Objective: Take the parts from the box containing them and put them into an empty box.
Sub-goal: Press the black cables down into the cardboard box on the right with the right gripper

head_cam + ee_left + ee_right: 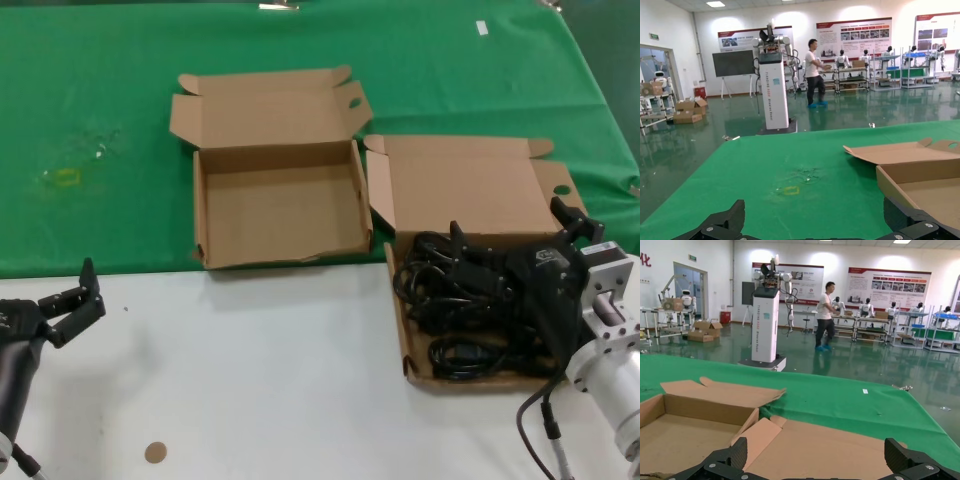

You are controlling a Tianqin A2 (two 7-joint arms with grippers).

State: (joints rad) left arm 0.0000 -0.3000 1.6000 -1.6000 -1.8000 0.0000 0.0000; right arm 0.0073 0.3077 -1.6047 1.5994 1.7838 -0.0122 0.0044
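Next, I close my right gripper on the middle of the power cord (pixel 492 284) whose loops reach the corner of the cord box nearest the empty box.
The black coiled power cords (pixel 440 300) lie heaped in the right brown box, whose open lid (pixel 460 185) has a round hole in its side tab. My right gripper (pixel 513 228) hangs open just above the cords, holding nothing. In the right wrist view it (pixel 817 455) faces that lid (pixel 830 440), and the cords are hidden there. The empty box (pixel 280 210), with an oval slot in its lid tab, stands to the left on the green cloth. It also shows in the left wrist view (pixel 930 185). My left gripper (pixel 75 300) waits open at the near left (pixel 812 220).
A green cloth (pixel 100 100) covers the far half of the table and white tabletop (pixel 250 380) the near half. A yellowish mark (pixel 65 177) sits on the cloth at the left. A small brown disc (pixel 155 452) lies near the front edge.
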